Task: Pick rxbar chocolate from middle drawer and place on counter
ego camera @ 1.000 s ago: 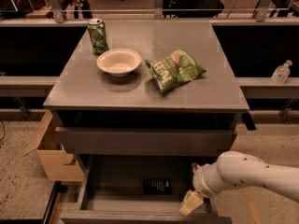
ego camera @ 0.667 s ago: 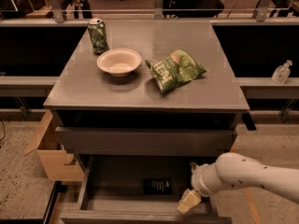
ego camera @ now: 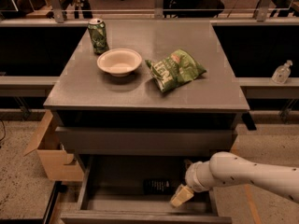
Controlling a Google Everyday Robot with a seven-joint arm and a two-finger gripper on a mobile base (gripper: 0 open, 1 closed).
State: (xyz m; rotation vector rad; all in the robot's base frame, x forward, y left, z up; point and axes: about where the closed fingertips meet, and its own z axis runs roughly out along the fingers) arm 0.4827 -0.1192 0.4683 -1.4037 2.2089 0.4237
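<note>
Next, my gripper should go to the middle of the rxbar chocolate (ego camera: 158, 186) in the open drawer and close there.
The middle drawer (ego camera: 117, 204) stands pulled open below the counter (ego camera: 140, 90). The rxbar chocolate (ego camera: 156, 186), a small dark flat bar with faint pale print, lies on the drawer's grey floor near the middle. My gripper (ego camera: 181, 196), with pale fingers, reaches down into the drawer just right of the bar, at the end of my white arm (ego camera: 247, 174) coming in from the lower right. It holds nothing that I can see.
On the counter stand a green can (ego camera: 98, 35), a white bowl (ego camera: 119, 61) and a crinkled green chip bag (ego camera: 175, 70). A cardboard box (ego camera: 51, 155) sits on the floor left of the cabinet. A clear bottle (ego camera: 282, 72) stands on the right ledge.
My arm and gripper have shifted slightly left, closer to the bar in the drawer. Nothing else has moved.
</note>
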